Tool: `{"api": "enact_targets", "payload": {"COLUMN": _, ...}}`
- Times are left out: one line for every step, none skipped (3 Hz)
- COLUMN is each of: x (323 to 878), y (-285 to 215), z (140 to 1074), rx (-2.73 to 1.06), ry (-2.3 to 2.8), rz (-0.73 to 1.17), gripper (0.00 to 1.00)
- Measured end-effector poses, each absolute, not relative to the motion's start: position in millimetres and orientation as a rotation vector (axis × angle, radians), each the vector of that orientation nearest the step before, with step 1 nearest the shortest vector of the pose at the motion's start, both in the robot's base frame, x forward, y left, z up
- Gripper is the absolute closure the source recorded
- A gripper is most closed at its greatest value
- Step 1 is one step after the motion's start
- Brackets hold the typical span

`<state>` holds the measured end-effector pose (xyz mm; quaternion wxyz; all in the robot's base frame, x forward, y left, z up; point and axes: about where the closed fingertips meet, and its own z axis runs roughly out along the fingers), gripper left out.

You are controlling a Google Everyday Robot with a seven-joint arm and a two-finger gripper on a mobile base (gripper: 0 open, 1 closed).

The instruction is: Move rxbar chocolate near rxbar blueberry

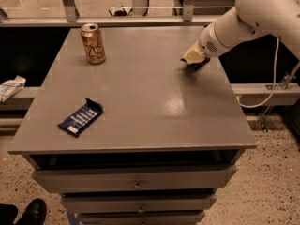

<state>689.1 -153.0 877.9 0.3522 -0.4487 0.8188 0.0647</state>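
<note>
Next, the rxbar chocolate will slip out of my gripper onto the grey table (173, 92), in the space that lies between the rxbar blueberry and the cable.
The rxbar blueberry (80, 117), a dark blue wrapper with white lettering, lies flat near the front left of the grey table (140, 107). My gripper (194, 59) is low over the table's right side, towards the back, at the end of the white arm (243, 20). A small dark shape (200, 64) shows just under the gripper. I cannot tell whether it is the black rxbar chocolate or shadow. No black bar shows anywhere else on the table.
A tan drink can (93, 43) stands upright at the back left of the table. Drawers (136, 179) sit below the table top. A white rag (10, 87) lies on a ledge to the left. A cable (274, 74) hangs at the right.
</note>
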Motion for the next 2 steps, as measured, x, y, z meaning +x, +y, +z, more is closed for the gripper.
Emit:
{"api": "enact_targets", "payload": {"x": 663.4, "y": -137.9, "z": 889.3, "rx": -1.2, "ry": 2.071, "rz": 0.227, "gripper": 1.0}}
{"api": "enact_targets", "payload": {"x": 598.9, "y": -92.2, "z": 900.8, "rx": -1.305, "ry": 1.982, "rz": 0.405, "gripper": 1.0}}
